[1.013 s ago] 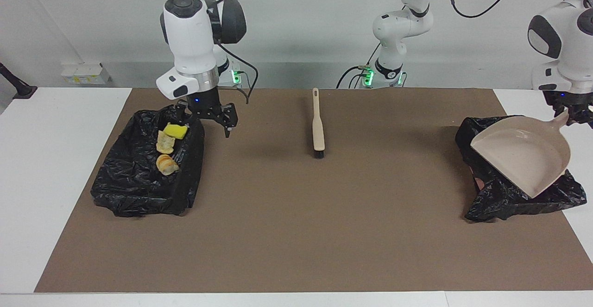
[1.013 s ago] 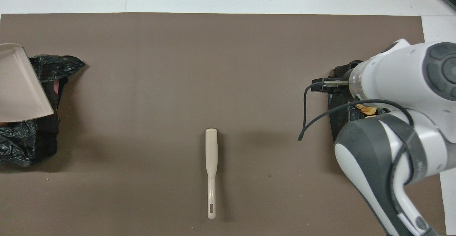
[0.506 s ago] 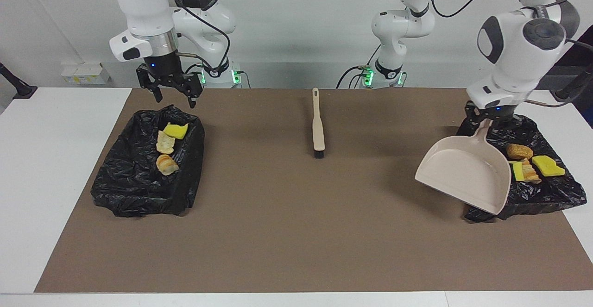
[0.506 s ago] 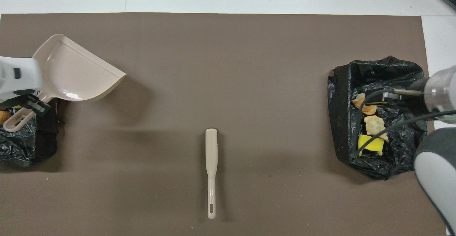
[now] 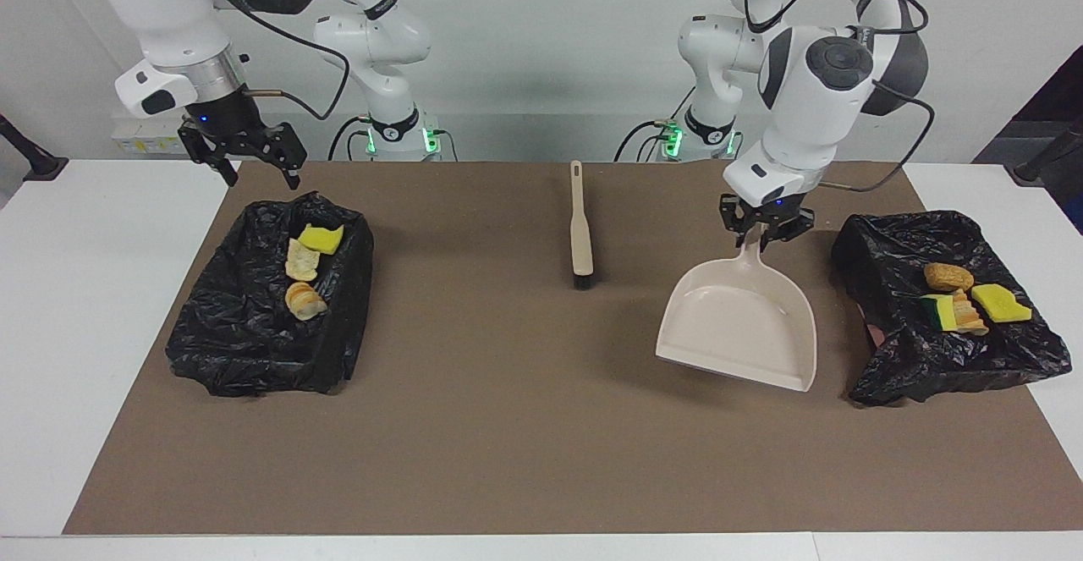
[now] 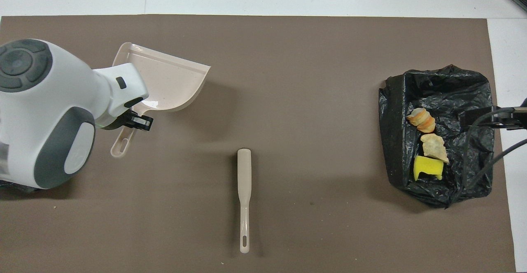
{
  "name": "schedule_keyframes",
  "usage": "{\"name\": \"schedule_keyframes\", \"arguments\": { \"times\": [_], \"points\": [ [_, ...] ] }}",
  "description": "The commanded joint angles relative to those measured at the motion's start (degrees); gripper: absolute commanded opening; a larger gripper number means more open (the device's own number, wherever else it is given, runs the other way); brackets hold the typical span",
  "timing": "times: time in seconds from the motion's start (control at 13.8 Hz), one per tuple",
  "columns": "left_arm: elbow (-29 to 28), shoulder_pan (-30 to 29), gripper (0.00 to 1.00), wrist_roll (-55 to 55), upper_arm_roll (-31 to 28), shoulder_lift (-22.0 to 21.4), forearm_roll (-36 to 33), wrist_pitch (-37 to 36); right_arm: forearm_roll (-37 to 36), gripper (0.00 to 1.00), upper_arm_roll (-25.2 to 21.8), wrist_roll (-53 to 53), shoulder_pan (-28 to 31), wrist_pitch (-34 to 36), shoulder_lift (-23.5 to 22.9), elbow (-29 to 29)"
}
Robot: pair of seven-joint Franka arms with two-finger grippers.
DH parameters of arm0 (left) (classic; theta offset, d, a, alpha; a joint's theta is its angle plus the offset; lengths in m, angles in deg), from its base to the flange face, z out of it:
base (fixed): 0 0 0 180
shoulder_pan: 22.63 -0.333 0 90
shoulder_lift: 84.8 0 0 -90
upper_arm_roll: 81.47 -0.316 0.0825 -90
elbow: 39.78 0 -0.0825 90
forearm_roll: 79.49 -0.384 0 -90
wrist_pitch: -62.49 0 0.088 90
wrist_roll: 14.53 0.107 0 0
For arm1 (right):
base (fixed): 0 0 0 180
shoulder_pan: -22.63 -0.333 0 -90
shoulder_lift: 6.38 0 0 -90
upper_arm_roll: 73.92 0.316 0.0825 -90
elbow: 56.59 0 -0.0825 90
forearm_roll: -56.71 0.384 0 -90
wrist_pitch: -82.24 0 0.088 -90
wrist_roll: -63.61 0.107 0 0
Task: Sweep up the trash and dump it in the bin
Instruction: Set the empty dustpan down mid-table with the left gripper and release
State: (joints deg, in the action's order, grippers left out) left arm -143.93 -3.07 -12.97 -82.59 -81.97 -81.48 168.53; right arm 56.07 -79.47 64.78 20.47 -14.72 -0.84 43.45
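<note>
I should release the beige dustpan with my left gripper on the brown mat point(image 6: 247, 86) just beyond the head of the beige brush.
My left gripper point(image 5: 766, 229) is shut on the handle of the beige dustpan point(image 5: 740, 332). It holds the empty pan over the brown mat, between the brush point(image 5: 580, 231) and the black bin point(image 5: 931, 366) at the left arm's end. That bin holds a brown bread piece point(image 5: 948, 276), yellow sponge point(image 5: 1001, 303) and more trash. The pan also shows in the overhead view point(image 6: 169, 81). My right gripper point(image 5: 261, 173) is open and empty, raised over the outer edge of the other black bin point(image 5: 254, 349), at the table's end. That bin holds a yellow sponge point(image 5: 321, 239), a tan piece point(image 5: 301, 261) and an orange bread piece point(image 5: 305, 299).
The beige brush point(image 6: 244, 190) lies on the brown mat point(image 5: 525, 426) midway between the bins, handle toward the robots. White table point(image 5: 101, 290) borders the mat at both ends. The left arm's body point(image 6: 49, 112) hides its bin from above.
My left arm has carried the emptied dustpan off its bin toward the middle of the mat. My right gripper has risen and swung away toward the right arm's end of the table.
</note>
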Motion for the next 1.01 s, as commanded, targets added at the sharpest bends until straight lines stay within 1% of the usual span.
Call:
{"name": "schedule_keyframes", "arguments": {
  "times": [0.0,0.07,0.14,0.22,0.43,0.51,0.58,0.65,0.72,0.8,0.87,0.94],
  "points": [
    [2.35,6.44,0.0,-7.85,-1.26,5.23,1.29,3.89,0.55,1.0,0.79,0.4,-0.47,1.87,-3.6,-4.59],
    [4.55,8.55,0.0,-12.24,-1.26,9.0,1.38,5.21,0.47,1.0,1.06,1.89,-1.08,1.78,-3.6,-4.42],
    [5.96,9.88,0.0,-14.54,-1.26,11.73,1.55,6.96,0.55,1.0,1.06,2.86,-1.79,1.78,-3.43,-4.07],
    [6.32,11.63,0.0,-15.96,-1.26,13.93,2.43,8.72,0.81,1.0,1.06,2.35,-1.27,1.69,-3.51,-3.98],
    [6.33,14.19,0.0,-20.88,-1.26,17.81,3.93,15.93,1.7,1.0,0.18,2.25,-0.13,2.65,-3.34,-3.98],
    [6.85,14.89,0.0,-22.55,-1.17,20.43,3.76,17.6,1.7,1.0,0.18,2.16,-0.04,3.01,-3.25,-3.98],
    [10.25,17.86,0.0,-26.48,-1.26,24.2,3.06,18.05,1.52,1.0,0.27,1.9,-0.04,3.27,-3.16,-3.98],
    [13.67,18.67,0.0,-28.78,-1.78,26.85,2.88,18.06,1.52,1.0,0.27,1.29,-0.04,3.19,-2.99,-3.72],
    [14.32,17.98,0.0,-28.72,-1.87,27.22,3.05,18.14,1.43,1.0,0.27,1.02,-0.04,2.58,-2.99,-3.63],
    [14.41,17.54,0.13,-29.24,-1.87,27.14,3.66,18.32,1.43,1.0,0.27,0.24,-0.04,2.22,-2.99,-3.45],
    [14.5,17.1,0.99,-29.68,-1.87,26.97,3.84,18.67,1.43,1.0,0.18,-1.25,-0.04,1.52,-2.81,-2.93],
    [14.33,17.01,1.0,-30.03,-1.96,26.53,3.58,18.58,1.43,1.0,0.27,-1.87,-0.04,-0.14,-2.81,-2.66]
  ]
}}
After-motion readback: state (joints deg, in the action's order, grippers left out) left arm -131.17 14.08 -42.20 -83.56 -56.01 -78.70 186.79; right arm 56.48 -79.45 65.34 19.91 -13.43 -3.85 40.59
